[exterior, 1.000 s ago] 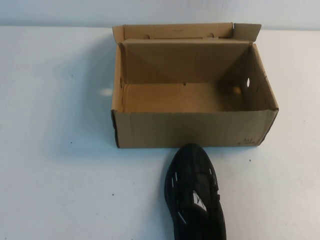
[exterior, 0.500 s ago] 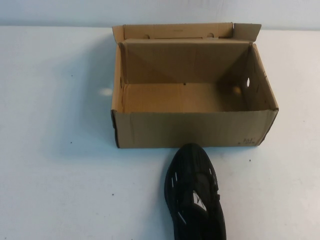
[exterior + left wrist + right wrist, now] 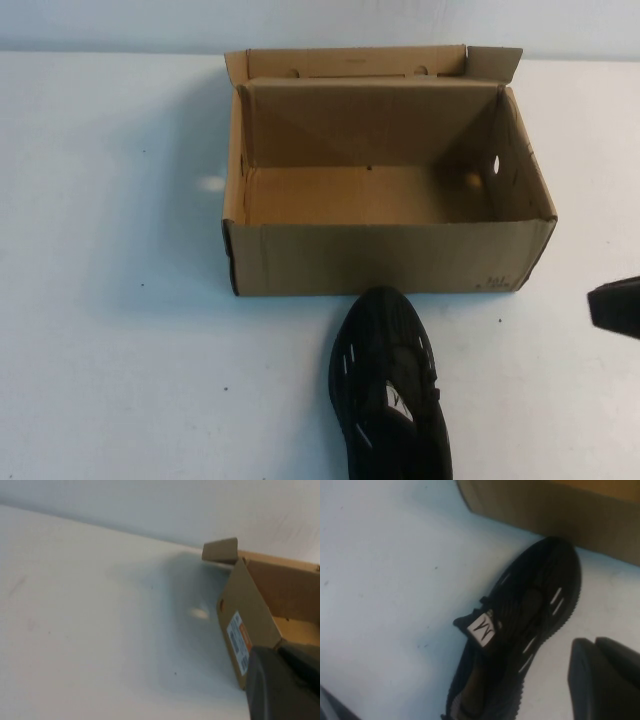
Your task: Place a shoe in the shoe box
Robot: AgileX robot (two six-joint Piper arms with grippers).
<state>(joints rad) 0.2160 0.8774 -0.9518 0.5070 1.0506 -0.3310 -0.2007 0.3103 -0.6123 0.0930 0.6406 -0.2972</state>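
The black shoe is next for my right gripper, which should grab its tongue with the white label (image 3: 398,402) (image 3: 481,628).
An open brown cardboard shoe box (image 3: 385,258) stands at the middle of the white table, empty inside. A black shoe (image 3: 390,385) with a white tongue label lies on the table just in front of the box, toe almost touching its front wall. My right gripper (image 3: 613,305) enters at the right edge, level with the shoe's toe and well to its right; in the right wrist view the gripper (image 3: 594,642) is shut and empty beside the shoe (image 3: 520,625). My left gripper (image 3: 280,652) is shut and empty, left of the box (image 3: 247,625), outside the high view.
The box's lid flap (image 3: 350,62) stands up at the back, with a small side flap (image 3: 220,550) sticking out. A white label (image 3: 237,640) is on the box's left end wall. White table (image 3: 110,300) lies on both sides of the box.
My right gripper has come into the high view at the right edge. The shoe and the box have not moved.
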